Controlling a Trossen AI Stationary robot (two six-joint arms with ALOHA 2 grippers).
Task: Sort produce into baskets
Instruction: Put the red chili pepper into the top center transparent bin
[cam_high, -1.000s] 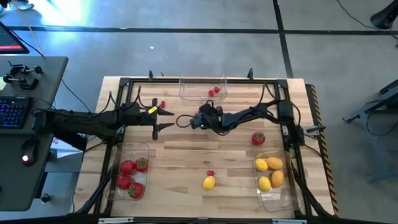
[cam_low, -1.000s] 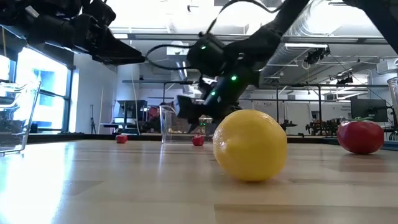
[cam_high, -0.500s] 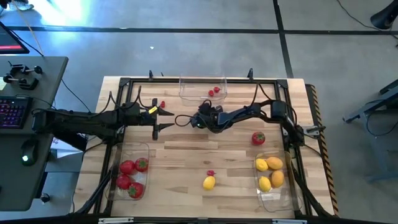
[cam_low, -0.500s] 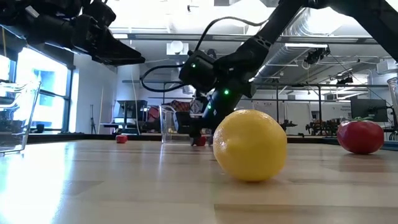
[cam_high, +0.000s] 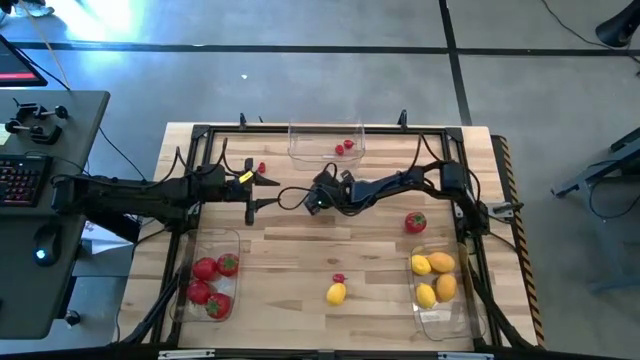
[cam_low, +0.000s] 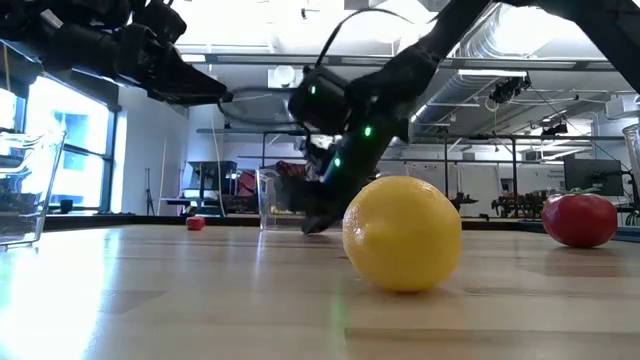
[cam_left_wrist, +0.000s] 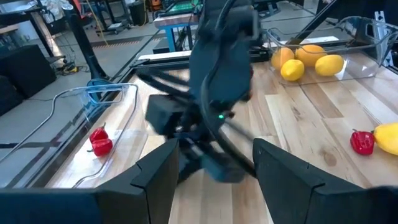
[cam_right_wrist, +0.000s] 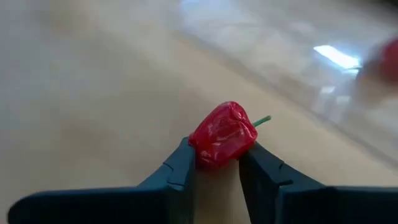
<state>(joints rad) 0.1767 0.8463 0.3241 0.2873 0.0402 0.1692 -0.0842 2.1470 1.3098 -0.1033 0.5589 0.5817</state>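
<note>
The robot's right gripper will release the red chili pepper in the far basket, just on the near side (cam_high: 331, 159) of that basket's peppers.
A small red chili pepper with a green stem sits between the fingers of my right gripper (cam_right_wrist: 219, 149), which is shut on it. That gripper (cam_high: 313, 198) reaches low over the table's middle and slants down to the tabletop (cam_low: 318, 222). My left gripper (cam_high: 268, 191) hovers open just left of it, above the table, touching nothing. The far basket (cam_high: 300, 150) holds red chili peppers, the near left basket (cam_high: 236, 240) tomatoes, the near right basket (cam_high: 462, 300) lemons. My right gripper pinches the chili pepper's two sides (cam_right_wrist: 196, 148) between its fingers (cam_right_wrist: 177, 177), at their free ends. The fingers slant down from the table's right side. The stem sticks out sideways past one finger. Whether the chili pepper rests on the wood, I cannot tell.
Loose on the wood lie a tomato (cam_high: 414, 222), a lemon (cam_high: 336, 293) with a small chili pepper beside it, and another chili pepper at the far left. A black frame (cam_high: 200, 135) runs around the table.
My right gripper has tipped down and rolled, sinking onto the chili pepper on the table and edging toward the table's left. The chili pepper, seen in front of it in the low view before, is now hidden by the fingers.
</note>
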